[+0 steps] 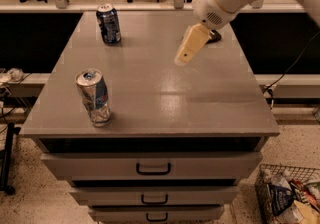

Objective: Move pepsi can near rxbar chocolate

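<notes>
The pepsi can should go near the rxbar chocolate, so I need to close my gripper around the middle of the pepsi can [110,26].
The pepsi can [108,24], dark blue with a silver top, stands upright at the back left of the grey cabinet top [150,98]. The rxbar chocolate [215,37] lies at the back right; only a dark end of it shows behind the arm. My gripper [182,59], pale yellow on a white arm, hangs over the back middle of the top. It is to the right of the pepsi can, just left of the bar, and holds nothing.
A larger dented silver can [93,97] with blue and red stands near the front left edge. The cabinet has drawers with black handles [153,169]. A wire basket of packets [292,195] sits on the floor at the right. Office chairs stand behind.
</notes>
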You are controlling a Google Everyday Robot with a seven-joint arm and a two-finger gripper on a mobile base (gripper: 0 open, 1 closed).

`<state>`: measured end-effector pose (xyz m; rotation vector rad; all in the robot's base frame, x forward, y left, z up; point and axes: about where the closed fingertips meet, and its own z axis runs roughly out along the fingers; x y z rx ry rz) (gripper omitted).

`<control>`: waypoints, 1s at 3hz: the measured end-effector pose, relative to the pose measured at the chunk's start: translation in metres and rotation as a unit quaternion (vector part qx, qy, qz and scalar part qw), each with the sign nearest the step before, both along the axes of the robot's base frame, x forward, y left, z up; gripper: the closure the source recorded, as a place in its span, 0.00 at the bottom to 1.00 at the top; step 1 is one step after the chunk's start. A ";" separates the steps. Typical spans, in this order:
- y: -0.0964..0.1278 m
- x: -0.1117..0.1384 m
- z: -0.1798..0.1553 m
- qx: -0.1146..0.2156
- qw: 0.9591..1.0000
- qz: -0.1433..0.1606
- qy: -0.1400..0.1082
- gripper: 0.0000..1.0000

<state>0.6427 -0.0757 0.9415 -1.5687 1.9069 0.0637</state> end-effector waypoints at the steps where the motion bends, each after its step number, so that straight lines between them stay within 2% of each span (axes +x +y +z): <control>1: 0.041 0.062 -0.004 0.099 0.995 -0.008 -0.027 0.00; 2: 0.082 0.111 -0.013 0.182 0.983 -0.010 -0.029 0.00; 3: 0.132 0.147 -0.029 0.245 0.969 0.004 -0.015 0.00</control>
